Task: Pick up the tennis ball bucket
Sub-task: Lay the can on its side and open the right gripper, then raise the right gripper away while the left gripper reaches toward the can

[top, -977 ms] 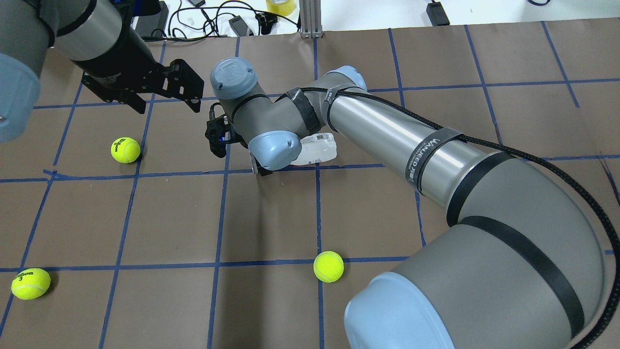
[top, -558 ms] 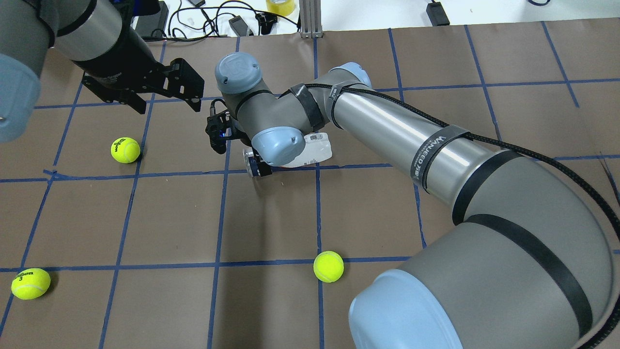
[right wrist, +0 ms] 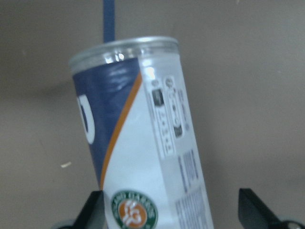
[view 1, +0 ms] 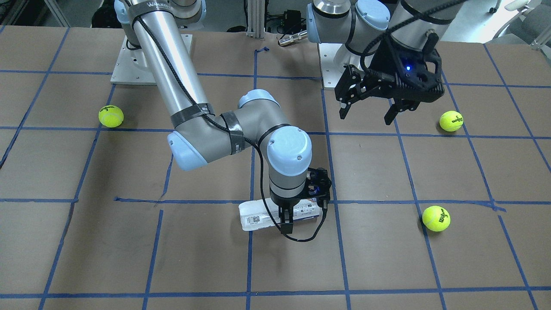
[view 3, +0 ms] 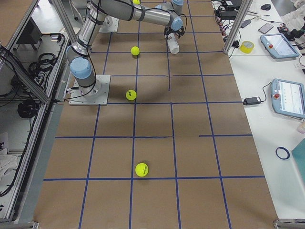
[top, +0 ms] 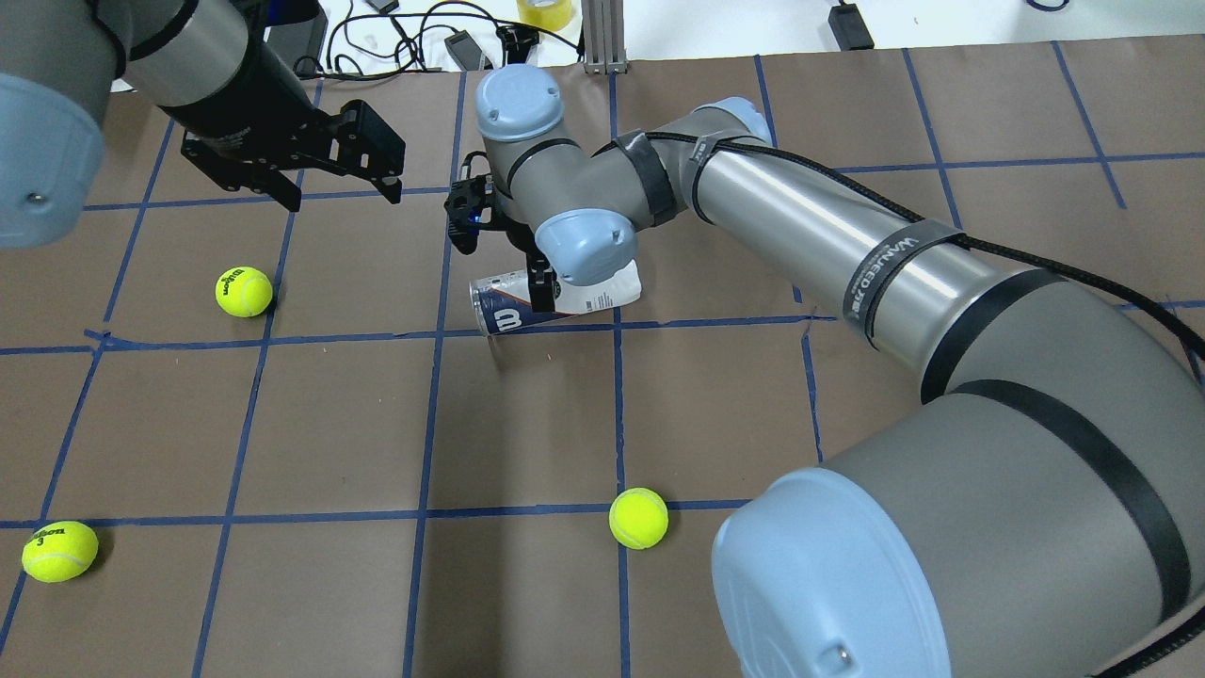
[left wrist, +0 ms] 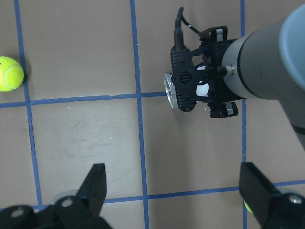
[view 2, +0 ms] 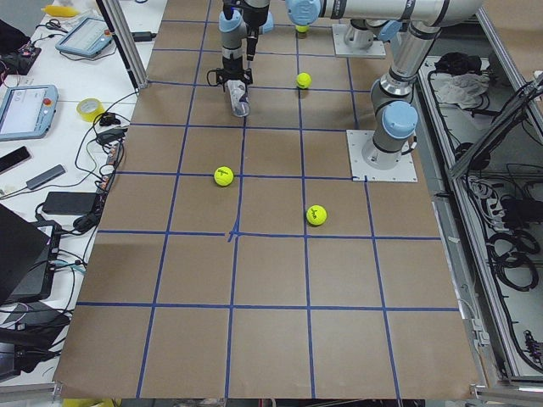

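The clear rim at the open end (view 1: 318, 209) (left wrist: 169, 90) of the tennis ball bucket is the next thing my left gripper will close on.
The tennis ball bucket (top: 602, 292) is a clear tube with a white label and a navy band (top: 504, 311). It lies sideways under my right gripper (top: 541, 282), which is open. In the front view the bucket (view 1: 258, 217) sits slightly tilted on the brown table, with my right gripper (view 1: 287, 217) above it. The right wrist view shows the bucket (right wrist: 143, 143) below the fingers (right wrist: 93, 210). My left gripper (top: 339, 196) is open and empty, hovering to the left of the bucket; it also shows in the front view (view 1: 366, 118).
Five yellow-green tennis balls lie on the table: one near the left gripper (top: 244, 291), one at the near left (top: 59, 551), one near the middle (top: 638, 518), and two farther to the right. Cables and a tape roll (top: 546, 11) sit past the far edge beside a metal post (top: 602, 38).
My right arm has risen and swung toward the far side, letting go of the bucket; the navy end has come out from under the wrist. The left gripper has shifted slightly.
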Controlling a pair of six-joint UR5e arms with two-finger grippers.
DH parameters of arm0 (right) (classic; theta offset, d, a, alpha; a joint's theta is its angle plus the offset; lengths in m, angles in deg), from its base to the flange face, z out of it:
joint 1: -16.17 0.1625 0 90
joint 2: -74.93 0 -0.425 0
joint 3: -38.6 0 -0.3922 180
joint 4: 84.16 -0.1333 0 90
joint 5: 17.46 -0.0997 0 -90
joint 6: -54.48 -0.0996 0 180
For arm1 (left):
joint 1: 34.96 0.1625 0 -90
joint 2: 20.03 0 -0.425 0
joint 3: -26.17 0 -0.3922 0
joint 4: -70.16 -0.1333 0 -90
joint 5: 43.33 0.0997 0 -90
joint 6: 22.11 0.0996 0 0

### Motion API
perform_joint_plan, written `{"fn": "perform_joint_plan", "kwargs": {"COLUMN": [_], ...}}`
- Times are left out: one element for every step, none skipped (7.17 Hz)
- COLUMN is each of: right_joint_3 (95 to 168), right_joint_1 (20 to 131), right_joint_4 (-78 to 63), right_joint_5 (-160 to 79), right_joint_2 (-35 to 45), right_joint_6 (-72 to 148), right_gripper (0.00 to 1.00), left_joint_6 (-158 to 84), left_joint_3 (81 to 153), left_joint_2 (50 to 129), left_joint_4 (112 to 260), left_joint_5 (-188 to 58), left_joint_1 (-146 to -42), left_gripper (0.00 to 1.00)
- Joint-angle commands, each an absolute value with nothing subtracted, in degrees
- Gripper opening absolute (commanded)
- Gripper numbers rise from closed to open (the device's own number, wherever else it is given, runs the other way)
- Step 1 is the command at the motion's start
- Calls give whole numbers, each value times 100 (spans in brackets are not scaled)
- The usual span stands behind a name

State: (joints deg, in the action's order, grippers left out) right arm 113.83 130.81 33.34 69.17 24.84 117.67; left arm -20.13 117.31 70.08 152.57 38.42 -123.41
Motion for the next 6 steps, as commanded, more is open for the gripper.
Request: {"fn": "perform_joint_plan", "kwargs": {"right_joint_3": [11401,11401,11401,11401,11401,11401], "right_joint_1": [12413,12035,11753,11585,11409,11234], "right_joint_4": [3003,2444,2151,1731,1448,1202], "right_joint_5": [6621,6612,6603,6603,6621,6621], "right_joint_2": [2256,2090,1853,1624,1457,1298], "right_joint_6": [11462,11451,11442,11399,11024,10725], "right_gripper": [100,100,100,100,100,100], "left_joint_6": [-1965,-1921,-1851,-1824,-1824,-1807], "left_joint_3": [11749,11758,11714,11740,11810,11828], "left_joint_2": [7627,8004,8330,8611,8936,9253], "left_joint_4": [14981,14744,14689,14671,14245,14075], "left_joint_5": [3568,3107,2685,2663,2663,2654], "left_joint_1": [-12153,-12153,-12144,-12127,-12092,-12083], "left_gripper": [100,100,100,100,100,100]}}
